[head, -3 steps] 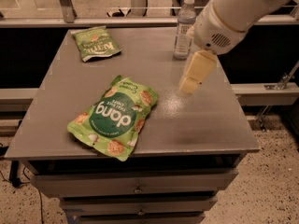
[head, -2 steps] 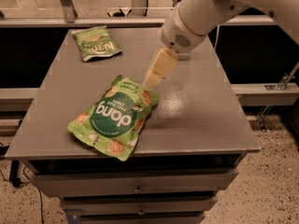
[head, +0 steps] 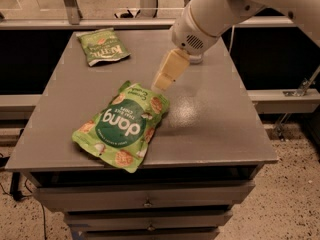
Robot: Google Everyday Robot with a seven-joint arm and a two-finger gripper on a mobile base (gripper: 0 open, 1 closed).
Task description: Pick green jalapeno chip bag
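Observation:
I should close my gripper on the green jalapeno chip bag's side edge point(head: 119, 45), the one that is now nearest my gripper, away from the far corner of the table.
The green jalapeno chip bag point(head: 102, 46) lies flat at the far left corner of the grey table point(head: 215, 119); it is small, muted green, with a pale "Kettle" banner. My gripper point(head: 163, 82) hangs from the white arm over the table's middle, cream-coloured, pointing down and left. It is above the top edge of the larger bright-green "dang" pouch point(head: 122, 125) and well to the right of and nearer than the chip bag. It holds nothing that I can see.
The "dang" pouch lies near the table's front left. The arm's white body point(head: 215, 14) covers the table's far right part. Drawers point(head: 145, 201) sit under the table top. A ledge and floor lie to the right.
The arm has swung left across the table, carrying the gripper from the right side to above the dang pouch's top edge. The water bottle at the back right is now hidden behind the arm.

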